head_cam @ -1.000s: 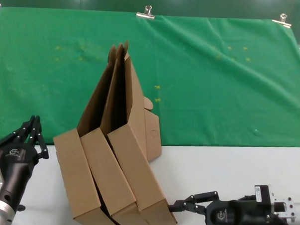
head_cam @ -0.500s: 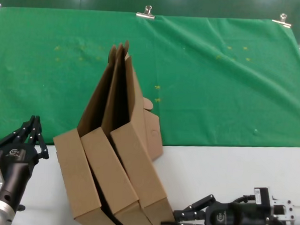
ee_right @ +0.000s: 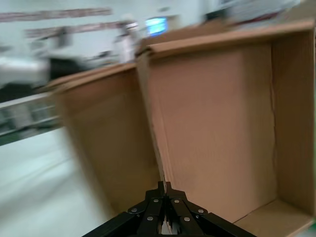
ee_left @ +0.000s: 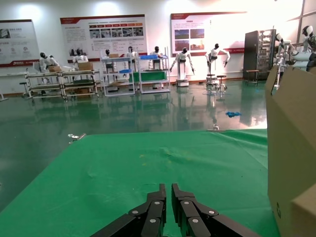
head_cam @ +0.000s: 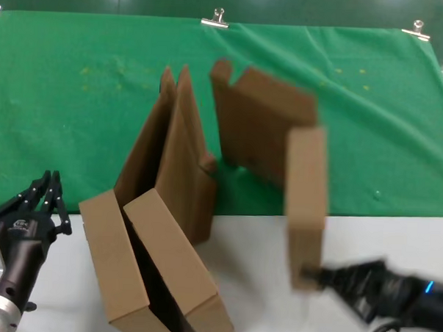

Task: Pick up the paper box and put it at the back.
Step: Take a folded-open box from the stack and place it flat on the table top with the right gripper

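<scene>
My right gripper is to put the paper box down on the green cloth (head_cam: 384, 130), in front of the binder clip nearest that gripper.
My right gripper (head_cam: 309, 274) is shut on the front wall of one paper box (head_cam: 281, 146) and holds it raised and open over the front edge of the green cloth (head_cam: 378, 107), lid towards the back. In the right wrist view the fingers (ee_right: 165, 186) pinch the box wall, with the open box inside (ee_right: 217, 133) beyond. Two alike boxes (head_cam: 107, 267) (head_cam: 179, 271) stay on the white tabletop at the left, lids leaning up. My left gripper (head_cam: 49, 180) is shut and empty, left of them; it also shows in its wrist view (ee_left: 168, 190).
Silver binder clips (head_cam: 217, 19) (head_cam: 416, 29) hold the cloth's far edge. The white tabletop (head_cam: 255, 248) runs along the front. In the left wrist view a standing box (ee_left: 291, 148) rises beside the cloth (ee_left: 123, 163).
My right gripper shut on the rightmost box, pulled it out of the stack and lifted it up and to the right. The leftmost box and the left arm stayed put, while the middle box shifted a little to the right.
</scene>
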You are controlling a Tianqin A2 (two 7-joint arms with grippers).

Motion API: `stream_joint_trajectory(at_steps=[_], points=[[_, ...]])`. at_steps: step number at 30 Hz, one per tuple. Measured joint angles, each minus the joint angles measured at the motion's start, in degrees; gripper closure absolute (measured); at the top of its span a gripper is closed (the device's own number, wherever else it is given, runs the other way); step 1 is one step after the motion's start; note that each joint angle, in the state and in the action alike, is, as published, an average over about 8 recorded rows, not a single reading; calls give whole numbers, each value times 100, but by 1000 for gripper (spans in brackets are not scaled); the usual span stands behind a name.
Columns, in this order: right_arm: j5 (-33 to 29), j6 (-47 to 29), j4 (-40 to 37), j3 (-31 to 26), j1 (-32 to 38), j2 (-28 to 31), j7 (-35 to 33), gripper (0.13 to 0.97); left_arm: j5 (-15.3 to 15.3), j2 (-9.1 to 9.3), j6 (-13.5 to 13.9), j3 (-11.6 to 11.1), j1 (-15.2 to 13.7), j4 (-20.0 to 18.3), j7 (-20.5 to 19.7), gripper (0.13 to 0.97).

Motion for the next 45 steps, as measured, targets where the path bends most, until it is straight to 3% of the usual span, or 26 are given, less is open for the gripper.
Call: stream_joint_trajectory(at_steps=[4,7,15,19,22,27,32,37,45], points=[[179,849,480,457,56,158,442,945,0,0,0,0,0,0,0,922],[111,1579,417,714,508,77,357,947,0,0,0,0,0,0,0,906],[-685,3575,-983,971,2436,-769,-1301,947,0,0,0,0,0,0,0,843],[-1401,4304,-1983,372,3292,-1069,-1964,947,0,0,0,0,0,0,0,779],[-2140,4575,-2777,-360,3812,-1184,-2078,947,0,0,0,0,0,0,0,731],[-3410,4466,-3853,-1640,4433,-1299,-1387,947,0,0,0,0,0,0,1,635],[-4309,4191,-4328,-2582,4720,-1426,-358,948,0,0,0,0,0,0,1,539],[-4651,4175,-4425,-2981,4751,-1516,10,948,0,0,0,0,0,0,1,415],[-4533,4447,-4425,-2942,4663,-1546,-332,948,-1,0,0,0,0,0,1,274]])
